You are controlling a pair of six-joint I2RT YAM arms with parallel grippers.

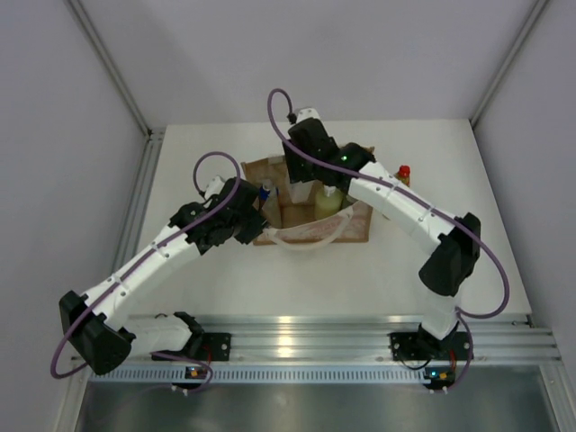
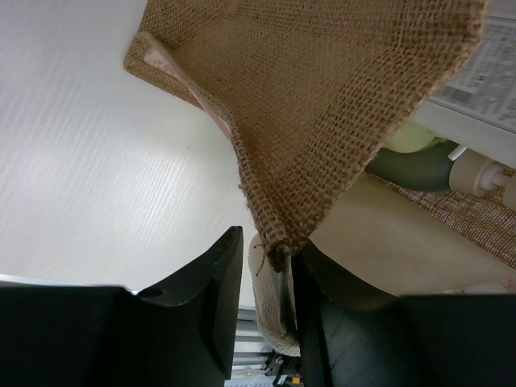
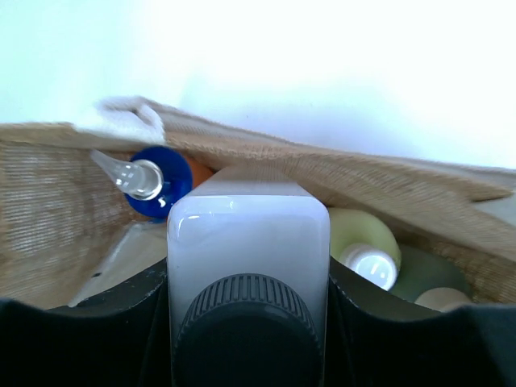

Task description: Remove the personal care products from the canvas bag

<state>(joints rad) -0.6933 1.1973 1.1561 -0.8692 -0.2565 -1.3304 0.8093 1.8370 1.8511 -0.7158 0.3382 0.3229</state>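
I should release the white bottle from my right gripper on the table (image 1: 426, 212), just past the yellow bottle from the bag.
The tan canvas bag (image 1: 355, 227) lies open at the table's middle. My left gripper (image 1: 258, 221) is shut on its left rim; in the left wrist view the burlap edge (image 2: 322, 121) and a cream handle (image 2: 278, 314) sit between the fingers (image 2: 266, 242). My right gripper (image 1: 301, 178) is above the bag, shut on the tall white bottle with a black cap (image 3: 246, 242). Beside it lie the orange bottle with a blue top (image 3: 157, 184), the pale green pump bottle (image 3: 359, 234) and the grey-green bottle (image 3: 423, 274). The yellow bottle with a red cap (image 1: 404, 173) stands on the table right of the bag.
White walls and metal frame posts (image 1: 112, 67) enclose the table on three sides. The aluminium rail (image 1: 297, 337) with both arm bases runs along the near edge. The bag's cream handle loop (image 1: 310, 241) hangs toward the front.
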